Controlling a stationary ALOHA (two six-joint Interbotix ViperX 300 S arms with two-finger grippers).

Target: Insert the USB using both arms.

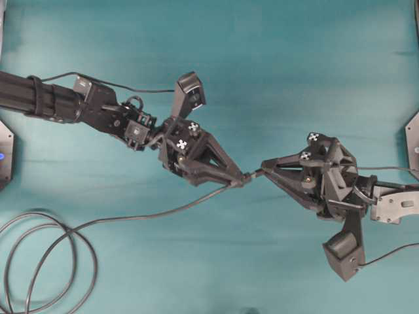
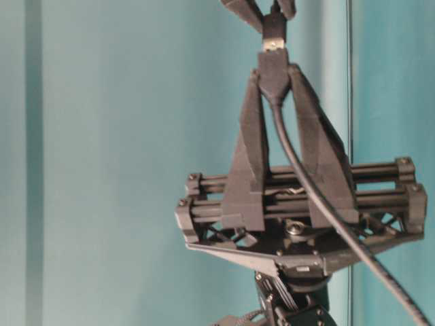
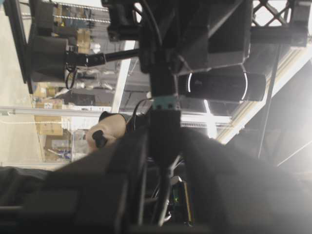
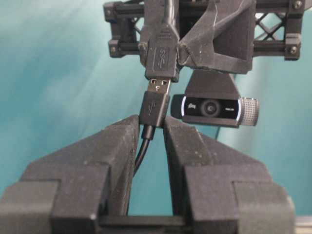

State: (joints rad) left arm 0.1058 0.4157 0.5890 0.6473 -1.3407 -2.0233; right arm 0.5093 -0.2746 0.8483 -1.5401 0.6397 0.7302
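Note:
The robot's right gripper will release the USB in the opening of the dark blunt connector [image 1: 255,173] [image 4: 160,81] that the left gripper holds. The USB's tip is at that connector's mouth now.
My right gripper [image 1: 263,171] is shut on the black body of the USB [image 4: 155,109], between both fingertips [image 4: 127,127]. Its silvery metal plug [image 4: 159,86] points at the dark blunt connector [image 4: 162,56] and its tip meets that connector's mouth, with part of the metal still showing. My left gripper [image 1: 239,179] is shut on that connector. In the table-level view the connector [image 2: 274,68] sits between the left fingers [image 2: 250,129], with the silvery plug [image 2: 273,45] just above it. The thin cable [image 4: 141,151] runs back between the right fingers. Both grippers hang above the table.
The thick dark cable [image 1: 150,214] runs from the connector to loops [image 1: 39,255] at the lower left on the teal cloth [image 1: 262,52]. The left wrist camera [image 4: 212,108] hangs close behind the joint. Arm bases stand at both side edges [image 1: 414,140].

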